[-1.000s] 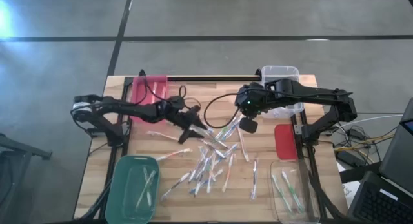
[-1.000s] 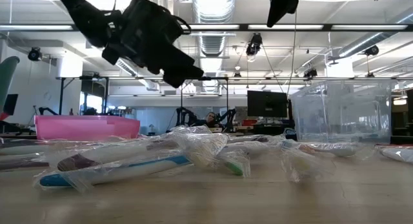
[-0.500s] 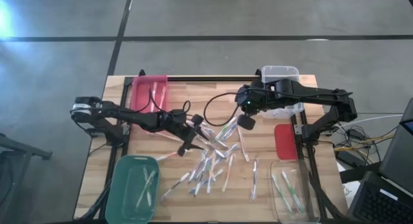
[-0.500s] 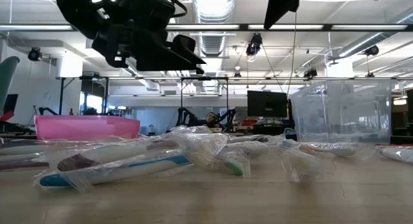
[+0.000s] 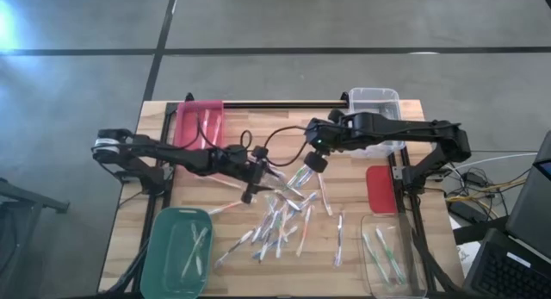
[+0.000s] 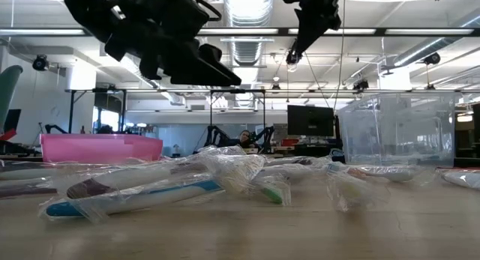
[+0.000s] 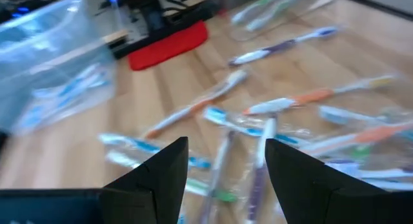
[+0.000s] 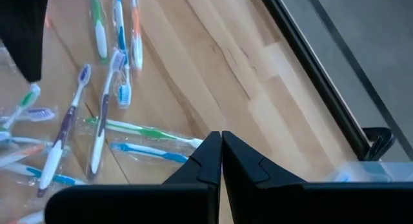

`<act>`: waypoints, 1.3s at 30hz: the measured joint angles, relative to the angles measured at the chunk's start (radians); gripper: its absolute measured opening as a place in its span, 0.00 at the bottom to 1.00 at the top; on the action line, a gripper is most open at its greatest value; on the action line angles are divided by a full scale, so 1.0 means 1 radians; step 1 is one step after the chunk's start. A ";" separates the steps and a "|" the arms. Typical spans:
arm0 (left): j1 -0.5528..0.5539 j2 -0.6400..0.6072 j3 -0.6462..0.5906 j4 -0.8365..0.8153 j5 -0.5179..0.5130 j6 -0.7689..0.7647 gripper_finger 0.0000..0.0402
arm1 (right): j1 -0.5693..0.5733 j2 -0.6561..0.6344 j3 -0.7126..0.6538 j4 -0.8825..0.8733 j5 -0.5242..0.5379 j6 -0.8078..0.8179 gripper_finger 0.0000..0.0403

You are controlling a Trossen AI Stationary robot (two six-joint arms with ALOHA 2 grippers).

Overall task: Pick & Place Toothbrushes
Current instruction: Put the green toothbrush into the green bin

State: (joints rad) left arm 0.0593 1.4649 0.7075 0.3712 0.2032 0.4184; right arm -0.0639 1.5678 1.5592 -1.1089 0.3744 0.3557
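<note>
The green toothbrush's head end (image 5: 269, 204) sticks out of the pile from under an orange toothbrush, and my left gripper needs to close on it there.
Several toothbrushes (image 5: 284, 214), most in clear wrappers, lie scattered flat on the wooden table's middle (image 6: 150, 189). My left gripper (image 5: 260, 178) hovers open above the pile's far left part; in the left wrist view its fingers (image 7: 226, 172) stand apart over the toothbrushes (image 7: 277, 108) with nothing between them. My right gripper (image 5: 314, 164) hangs shut above the pile's far edge. In the right wrist view its closed tips (image 8: 221, 153) are over bare wood and toothbrushes (image 8: 103, 121). In the low view both grippers (image 6: 187, 58) (image 6: 307, 28) are well clear of the table.
A pink bin (image 5: 200, 122) stands at the far left and a green bin (image 5: 176, 252) at the near left. Clear bins stand at the far right (image 5: 374, 101) and near right (image 5: 392, 258). All four hold toothbrushes. A red lid (image 5: 380, 189) lies at the right.
My left gripper has swung a little toward the table's near edge over the pile and has rolled about its own axis, staying open. My right gripper has come down and toward the table's left, staying shut. The toothbrushes have not moved.
</note>
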 joint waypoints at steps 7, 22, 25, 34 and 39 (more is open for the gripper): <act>-0.002 -0.013 0.001 -0.014 -0.018 0.002 0.53 | 0.000 0.022 -0.016 -0.001 0.000 0.007 0.02; -0.011 -0.011 -0.007 -0.195 -0.016 0.112 0.53 | -0.001 0.026 -0.017 -0.063 -0.005 0.003 0.02; -0.011 -0.011 -0.008 -0.218 -0.018 0.146 0.53 | -0.001 0.026 -0.017 -0.063 -0.005 0.002 0.02; -0.013 0.035 -0.008 -0.234 0.131 0.179 0.53 | -0.001 0.026 -0.017 -0.062 -0.008 -0.004 0.02; -0.012 0.069 -0.008 -0.231 0.131 0.236 0.53 | -0.002 0.025 -0.017 -0.062 -0.008 -0.019 0.02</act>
State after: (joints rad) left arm 0.0475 1.5341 0.6998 0.1398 0.3340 0.6543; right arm -0.0658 1.5932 1.5425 -1.1708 0.3668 0.3367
